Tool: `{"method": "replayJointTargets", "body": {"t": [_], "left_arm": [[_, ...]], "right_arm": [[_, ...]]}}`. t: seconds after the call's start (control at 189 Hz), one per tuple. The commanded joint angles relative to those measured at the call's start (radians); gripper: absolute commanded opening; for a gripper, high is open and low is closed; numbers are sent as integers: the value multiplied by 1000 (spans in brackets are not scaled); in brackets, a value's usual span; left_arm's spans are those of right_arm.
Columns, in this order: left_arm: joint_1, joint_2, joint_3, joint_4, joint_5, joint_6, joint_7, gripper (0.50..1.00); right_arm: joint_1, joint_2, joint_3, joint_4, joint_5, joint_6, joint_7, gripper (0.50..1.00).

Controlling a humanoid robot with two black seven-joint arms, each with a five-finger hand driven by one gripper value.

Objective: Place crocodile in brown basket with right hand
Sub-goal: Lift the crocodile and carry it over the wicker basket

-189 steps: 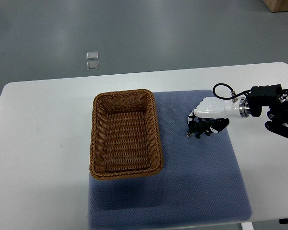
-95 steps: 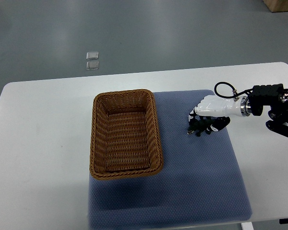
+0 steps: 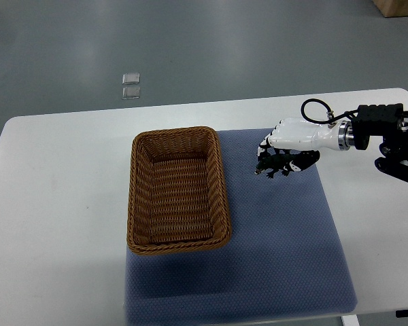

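The robot's right gripper will release the crocodile near the middle of the brown basket's woven bottom (image 3: pixel 179 202). The crocodile now hangs lifted off the blue mat.
A small dark green crocodile (image 3: pixel 273 165) hangs under my right hand (image 3: pixel 280 153), whose white fingers are curled around it; it appears lifted off the blue mat (image 3: pixel 285 231). The right arm comes in from the right edge. The brown wicker basket (image 3: pixel 134 197) lies left of the hand on the mat's left part, with nothing visible inside. The hand sits roughly a hand's width right of the basket's right rim. My left arm does not show.
The blue mat lies on a white table (image 3: pixel 61 204) whose far edge borders grey floor. Two small clear squares (image 3: pixel 130 86) lie on the floor beyond the table. A wooden corner (image 3: pixel 398 7) shows at the top right.
The right hand has moved up and a little left toward the basket, carrying the crocodile off the mat.
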Motion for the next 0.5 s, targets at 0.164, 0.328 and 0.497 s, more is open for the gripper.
{"method": "replayJointTargets", "body": {"t": [0.164, 0.328, 0.497], "left_arm": [[0, 0, 0, 0, 0, 0, 0, 1000], [0, 0, 0, 0, 0, 0, 0, 1000], [0, 0, 0, 0, 0, 0, 0, 1000]], "right_arm": [[69, 13, 4, 81, 4, 0, 9, 500], [119, 46, 5, 113, 7, 0, 9, 500], [142, 111, 5, 146, 7, 1, 9, 500]]}}
